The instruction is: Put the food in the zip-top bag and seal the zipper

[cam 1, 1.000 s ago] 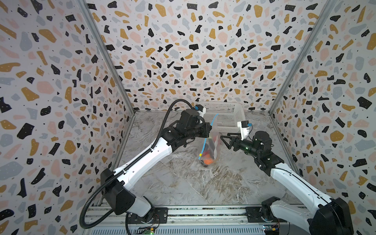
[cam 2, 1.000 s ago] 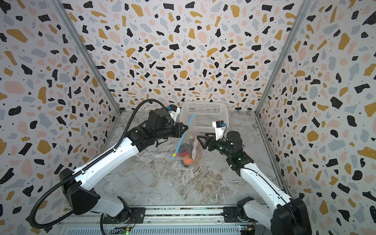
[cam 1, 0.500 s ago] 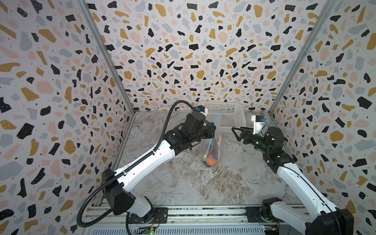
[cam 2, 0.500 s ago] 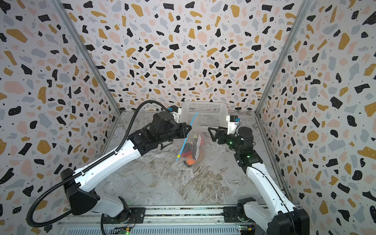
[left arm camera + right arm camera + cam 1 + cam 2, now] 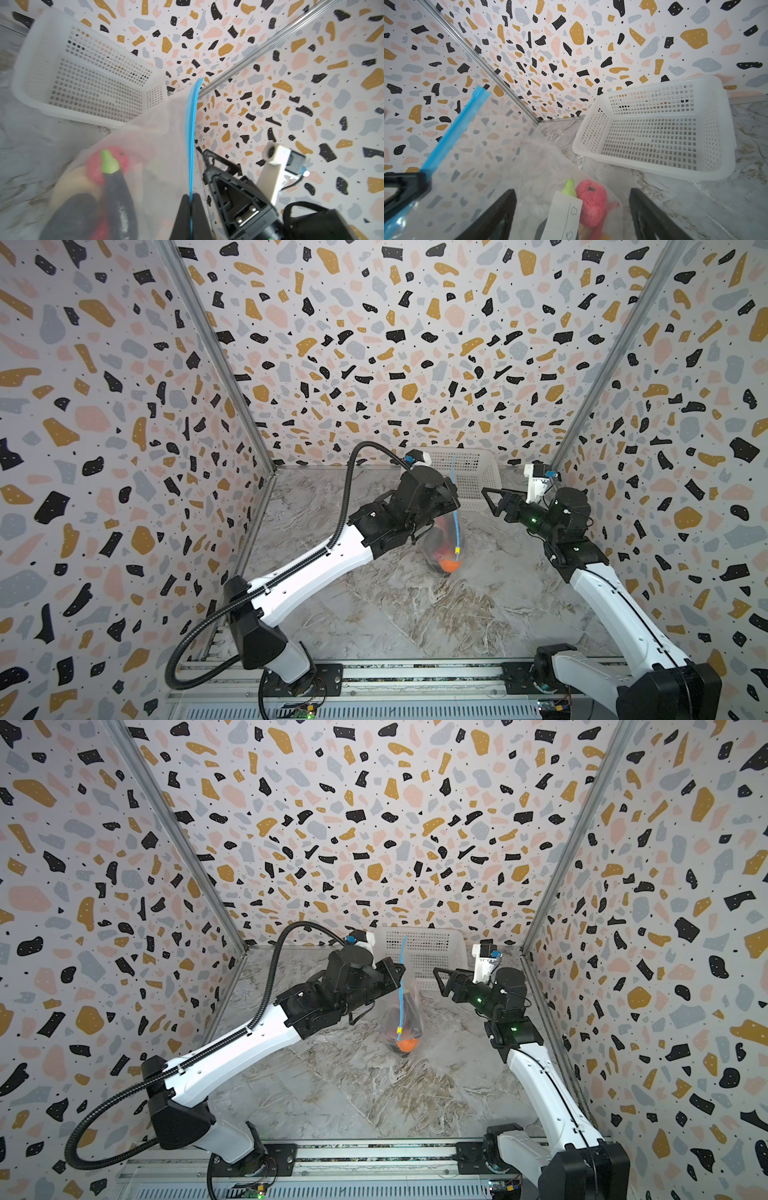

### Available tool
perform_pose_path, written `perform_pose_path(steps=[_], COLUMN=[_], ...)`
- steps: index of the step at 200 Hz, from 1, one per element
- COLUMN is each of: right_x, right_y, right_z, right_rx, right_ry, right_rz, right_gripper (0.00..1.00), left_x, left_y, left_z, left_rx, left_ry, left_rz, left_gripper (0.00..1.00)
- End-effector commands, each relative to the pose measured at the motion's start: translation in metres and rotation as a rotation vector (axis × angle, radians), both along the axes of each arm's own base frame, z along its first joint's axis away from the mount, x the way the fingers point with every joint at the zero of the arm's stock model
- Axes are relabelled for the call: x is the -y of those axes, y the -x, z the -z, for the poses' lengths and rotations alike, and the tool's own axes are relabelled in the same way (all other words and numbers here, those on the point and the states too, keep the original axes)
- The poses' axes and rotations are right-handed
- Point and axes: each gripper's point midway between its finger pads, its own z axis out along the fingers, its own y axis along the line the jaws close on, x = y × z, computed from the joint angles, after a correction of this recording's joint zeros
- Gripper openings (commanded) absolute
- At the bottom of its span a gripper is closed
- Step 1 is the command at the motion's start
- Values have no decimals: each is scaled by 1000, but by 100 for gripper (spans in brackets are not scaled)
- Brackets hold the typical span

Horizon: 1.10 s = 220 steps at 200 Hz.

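I will let go of the light-blue zipper with my left gripper on the bare marble floor (image 5: 372, 574) under that gripper's arm, beside the hanging bag.
The clear zip-top bag (image 5: 441, 537) (image 5: 409, 1011) hangs upright above the marble floor, with the food (image 5: 448, 566) (image 5: 406, 1045) gathered at its bottom. My left gripper (image 5: 455, 499) (image 5: 400, 971) (image 5: 190, 195) is shut on the light-blue zipper (image 5: 457, 526) (image 5: 401, 990) (image 5: 192, 128), whose yellow tab (image 5: 456, 549) sits low. Through the plastic I see a pink-red ball (image 5: 112, 160) (image 5: 591, 201), a dark purple piece (image 5: 118, 193) and the white label (image 5: 564, 216). My right gripper (image 5: 490, 502) (image 5: 440, 979) (image 5: 572, 190) stands open to the right of the bag, apart from it.
A white perforated basket (image 5: 478, 472) (image 5: 428, 952) (image 5: 62, 72) (image 5: 654, 135) stands against the back wall, just behind the bag and between the two grippers. Patterned walls close in on three sides. The arm bases sit on the rail along the front edge.
My right gripper has opened wider and drawn back to the right and up. The left gripper has carried the bag a little to the right.
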Motion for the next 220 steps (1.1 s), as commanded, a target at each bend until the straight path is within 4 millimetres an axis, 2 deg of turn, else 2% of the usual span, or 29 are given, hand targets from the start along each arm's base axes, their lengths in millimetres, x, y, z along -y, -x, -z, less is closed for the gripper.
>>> perform_pose_path(steps=[1,23,49,59,72,97,117,129,144,160,179,198,220], right_x=[4,14,31,34,34,31,21,14,2,-7,-18,-37,-66], right_y=[0,0,0,-1,-3,-5,-6,-6,-6,-7,-5,1,13], right_z=[-14,-13,-16,-19,-23,-21,-12,-7,-1,6,21,42,69], right_rx=[-1,-20,-20,-19,-27,-37,-57,-66,-71,-87,-112,-143,-180], right_ry=[-7,10,19,27,44,49,59,74,97,126,162,204,240], right_rz=[5,36,89,101,101,82,54,43,20,3,-19,-61,-134], right_gripper=[88,88,88,88,88,87,86,85,85,85,85,85,85], left_x=[26,60,103,110,105,57,23,3,-21,-52,-92,-136,-179], left_y=[-3,-3,10,13,14,10,2,-2,-6,-11,-12,-8,-1], left_z=[-56,-66,-75,-73,-59,-33,15,55,87,111,142,173,224], left_rx=[81,89,77,66,42,35,-30,-94,-139,-165,-196,-226,-276], left_ry=[211,278,351,353,346,371,350,348,380,373,343,322,253], left_rz=[-32,-1,88,112,101,-4,-53,-81,-99,-136,-196,-263,-330], left_gripper=[0,0,0,0,0,0,0,0,0,0,0,0,0])
